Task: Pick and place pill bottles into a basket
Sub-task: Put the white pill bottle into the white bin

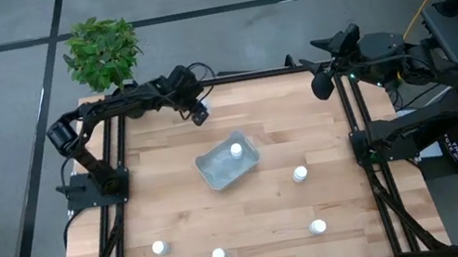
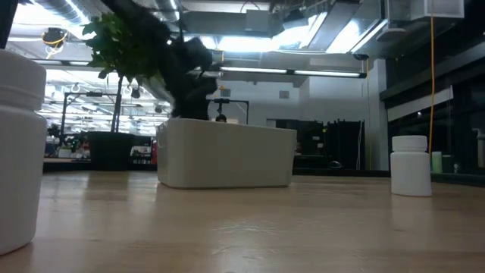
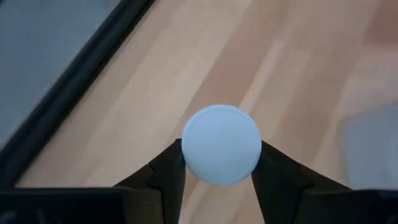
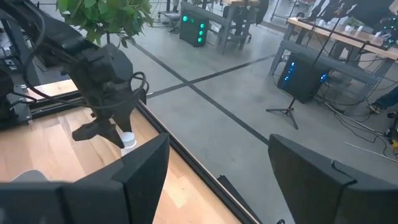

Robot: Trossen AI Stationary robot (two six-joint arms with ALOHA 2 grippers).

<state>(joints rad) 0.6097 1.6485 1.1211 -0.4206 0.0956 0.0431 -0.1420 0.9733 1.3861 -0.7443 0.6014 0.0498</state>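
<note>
A bottle stands in the basket. My left gripper should release the white pill bottle in the basket [image 1: 224,156], beside that bottle.
My left gripper [image 1: 199,115] is at the table's far side, left of the middle and beyond the basket, shut on a white pill bottle [image 3: 222,145]. The pale translucent basket [image 1: 228,163] stands mid-table with one bottle [image 1: 236,150] upright in it. Several more bottles stand on the wood: one right of the basket [image 1: 299,173], and others near the front edge [image 1: 318,226], [image 1: 219,255], [image 1: 159,248]. My right gripper [image 4: 217,186] waits open and empty at the far right corner [image 1: 322,79]. My left gripper pinches the bottle between its two fingers [image 3: 166,174], one on each side of the bottle just below its round cap [image 3: 222,124]. The fingers come from above, pointing down. The bottle is upright, cap up, and it also shows at the fingertips in the right wrist view [image 4: 127,140], clear of the table.
A black pot with a green plant [image 1: 102,51] stands on the table at the far left corner. Black frame rails [image 1: 361,152] run along the table's left and right sides. In the low view the basket [image 2: 227,155] stands mid-frame, with bottles at either side [image 2: 410,165], [image 2: 19,152].
</note>
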